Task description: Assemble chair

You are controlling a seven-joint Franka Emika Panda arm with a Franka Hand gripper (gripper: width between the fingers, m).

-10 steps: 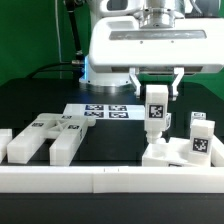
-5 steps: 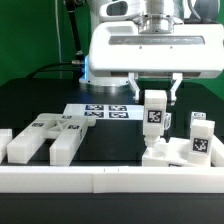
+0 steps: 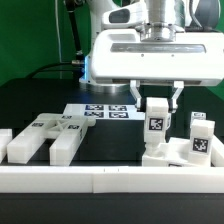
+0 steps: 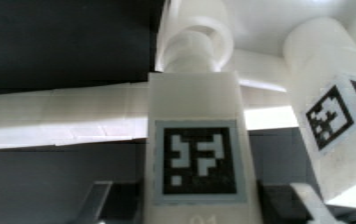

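Observation:
The short white bar is to go upright on the white chair piece's loose end [image 3: 151,153] [image 4: 194,46], beside the tagged block. Next, my gripper lets go of it there.
My gripper [image 3: 157,97] is shut on a short white bar [image 3: 157,118] with a tag on its face, held upright. The bar's lower end is just above or touching a white chair piece [image 3: 160,157] by the front rail, at the exterior view's right. A tagged white block [image 3: 200,140] stands on that piece, right of the bar. In the wrist view the bar [image 4: 196,140] runs between the fingers [image 4: 107,200], with the white chair piece [image 4: 68,115] beyond its far end. Whether the end is seated, I cannot tell.
Several loose white chair parts with tags [image 3: 45,137] lie at the exterior view's left. The marker board [image 3: 105,112] lies flat behind them in the middle. A long low white border rail [image 3: 100,182] runs along the front edge.
The gripper and the bar it holds have moved down slightly. The loose parts have not moved.

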